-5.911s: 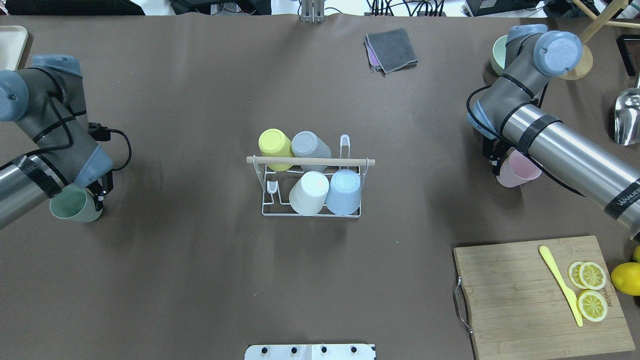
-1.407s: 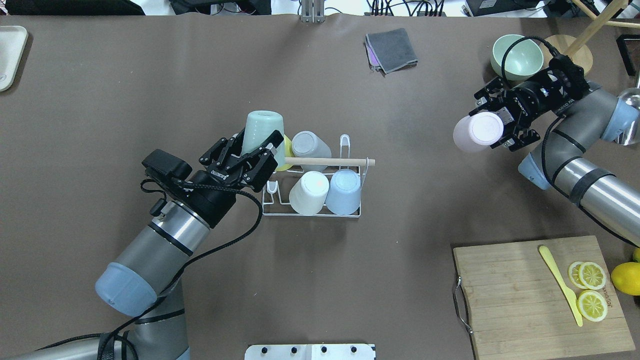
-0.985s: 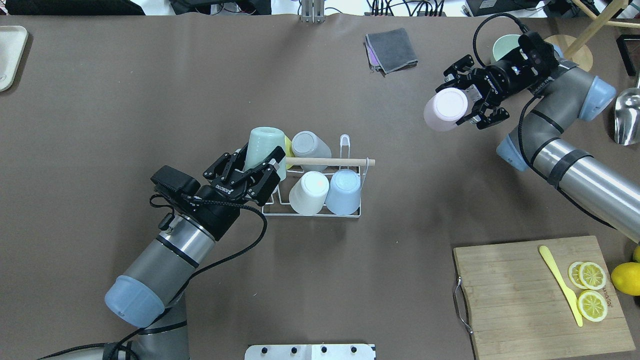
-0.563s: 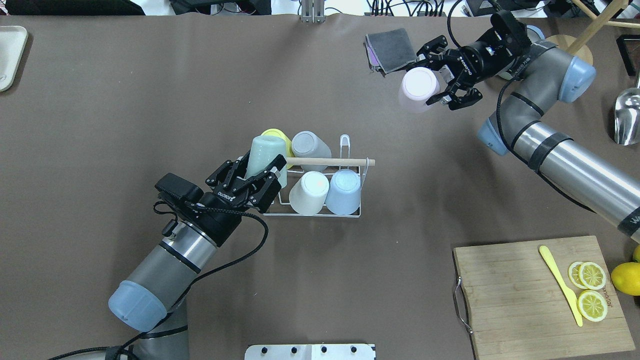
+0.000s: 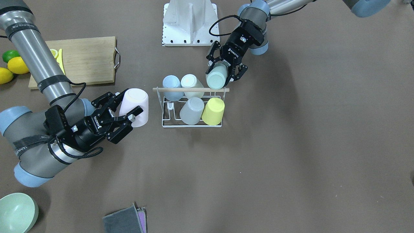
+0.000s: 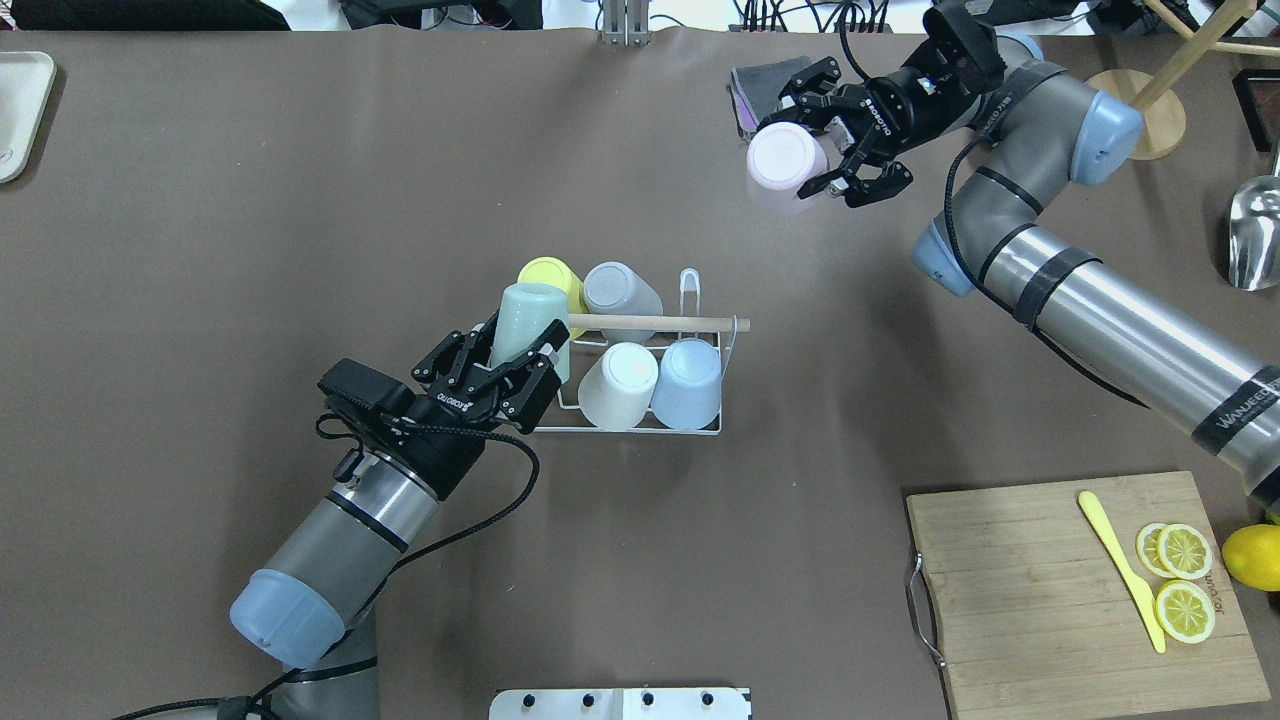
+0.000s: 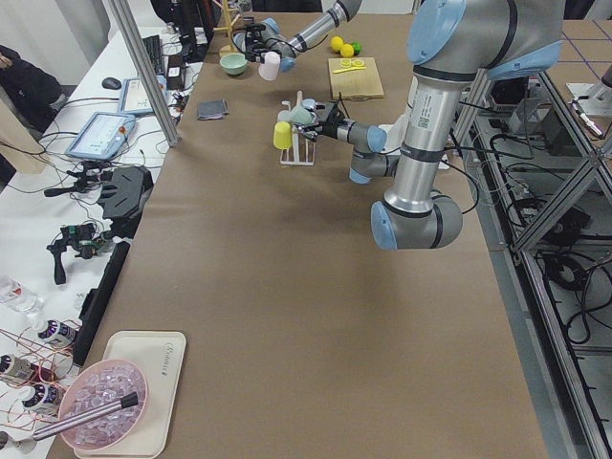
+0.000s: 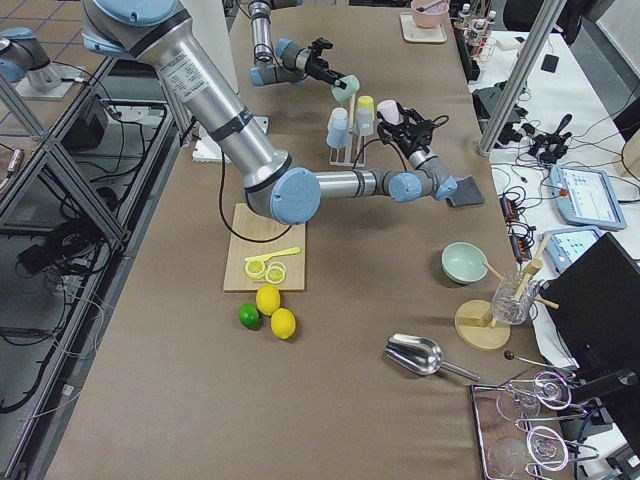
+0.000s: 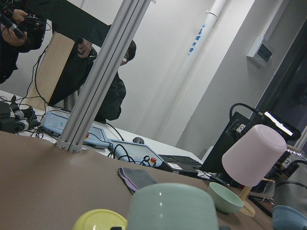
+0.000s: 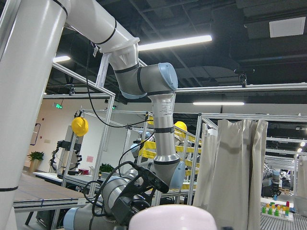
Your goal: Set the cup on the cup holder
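The robot's right gripper should release the pink cup on the bare peg of the cup holder [image 5: 174,100] between the blue and grey cups.
The white wire cup holder [image 6: 620,428] with a wooden rod handle [image 6: 660,322] stands mid-table. It holds yellow [image 6: 545,277], grey [image 6: 620,290], white [image 6: 617,385] and blue [image 6: 688,382] cups. My left gripper [image 6: 520,345] is shut on an upturned mint green cup [image 6: 528,305] at the rack's near left corner, by the rod's end. I cannot tell whether the cup sits on a prong. My right gripper [image 6: 812,148] is shut on an upturned pink cup [image 6: 780,160], held in the air beyond the rack's far right. In the front view the pink cup [image 5: 139,97] is beside the rack.
A bare prong [image 6: 688,290] stands at the rack's far right corner. A grey cloth [image 5: 124,221] and a green bowl [image 5: 16,212] lie at the far side. A cutting board [image 6: 1050,600] with lemon slices [image 6: 1185,580] is at the near right. A metal scoop [image 6: 1255,235] lies at the right edge.
My left gripper has brought the green cup from the left to the rack and holds it at the near left corner. My right gripper has carried the pink cup leftwards along the far side.
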You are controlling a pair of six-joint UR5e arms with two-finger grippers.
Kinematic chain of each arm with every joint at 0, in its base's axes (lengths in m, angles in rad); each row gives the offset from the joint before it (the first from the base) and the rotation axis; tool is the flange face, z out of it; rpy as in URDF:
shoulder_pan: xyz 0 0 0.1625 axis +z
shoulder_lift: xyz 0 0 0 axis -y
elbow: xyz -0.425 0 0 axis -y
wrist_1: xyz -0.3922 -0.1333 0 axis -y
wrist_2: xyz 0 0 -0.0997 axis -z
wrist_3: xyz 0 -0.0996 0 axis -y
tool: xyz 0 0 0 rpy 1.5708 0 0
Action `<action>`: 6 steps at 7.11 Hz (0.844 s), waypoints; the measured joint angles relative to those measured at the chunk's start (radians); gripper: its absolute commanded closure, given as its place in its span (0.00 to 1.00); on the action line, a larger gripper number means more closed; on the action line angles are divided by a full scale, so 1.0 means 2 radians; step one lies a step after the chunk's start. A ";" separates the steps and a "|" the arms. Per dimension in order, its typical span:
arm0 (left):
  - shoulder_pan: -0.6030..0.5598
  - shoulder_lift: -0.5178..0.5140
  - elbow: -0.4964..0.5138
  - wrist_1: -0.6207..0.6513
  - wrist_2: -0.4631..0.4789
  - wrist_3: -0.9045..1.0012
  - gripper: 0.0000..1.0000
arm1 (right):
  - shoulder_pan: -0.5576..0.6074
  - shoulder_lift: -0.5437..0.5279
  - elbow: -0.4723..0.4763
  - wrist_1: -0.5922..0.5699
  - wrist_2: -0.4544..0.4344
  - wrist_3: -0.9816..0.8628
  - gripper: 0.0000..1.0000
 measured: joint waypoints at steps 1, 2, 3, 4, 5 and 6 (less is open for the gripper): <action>0.000 -0.001 0.002 -0.001 0.001 0.000 1.00 | -0.011 0.007 0.000 -0.006 -0.005 0.000 0.62; 0.001 -0.001 0.004 -0.001 0.001 0.000 0.79 | -0.020 0.011 -0.001 -0.009 -0.008 -0.001 0.62; 0.001 -0.002 0.005 -0.001 0.002 0.000 0.39 | -0.029 0.013 0.000 -0.010 -0.009 -0.001 0.62; 0.001 -0.002 0.005 -0.001 0.002 0.000 0.02 | -0.037 0.015 0.000 -0.010 -0.009 -0.001 0.61; 0.001 -0.002 0.005 -0.001 0.003 0.006 0.02 | -0.045 0.016 0.001 -0.011 -0.010 -0.001 0.59; 0.001 -0.003 0.005 -0.001 0.008 0.018 0.02 | -0.051 0.016 0.001 -0.011 -0.011 -0.001 0.58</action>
